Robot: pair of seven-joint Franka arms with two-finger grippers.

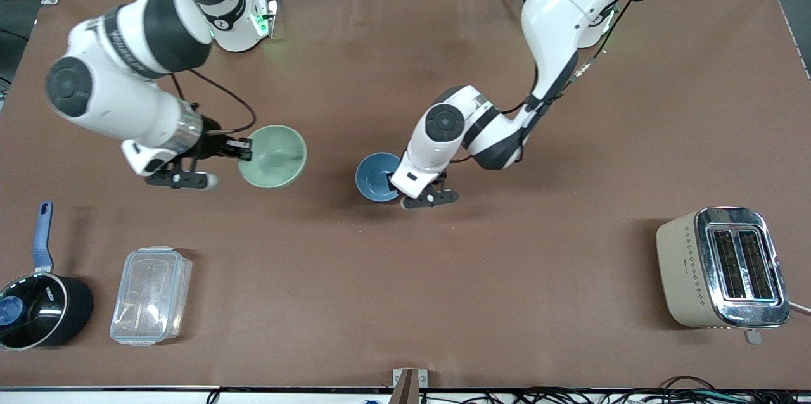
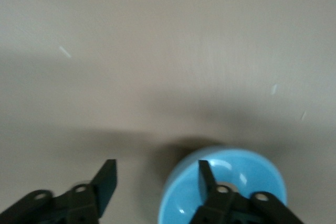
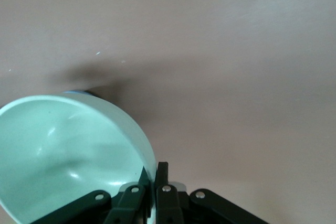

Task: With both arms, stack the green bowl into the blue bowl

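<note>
Next, I release the green bowl from my right gripper inside the blue bowl [image 1: 381, 176] that sits near the middle of the table.
The pale green bowl [image 1: 274, 156] hangs tilted a little above the table, toward the right arm's end. My right gripper [image 1: 244, 149] is shut on its rim; in the right wrist view the gripper [image 3: 155, 170] pinches the wall of the green bowl [image 3: 68, 150]. The blue bowl [image 1: 375, 176] sits on the table near the middle. My left gripper [image 1: 398, 187] is open and low at its rim. In the left wrist view the gripper [image 2: 156, 166] straddles the rim of the blue bowl [image 2: 241, 174], with one finger inside and one outside.
A black saucepan [image 1: 38, 310] with a blue handle and a clear plastic box [image 1: 151, 295] stand near the front camera at the right arm's end. A beige toaster [image 1: 722, 268] stands near the front camera at the left arm's end.
</note>
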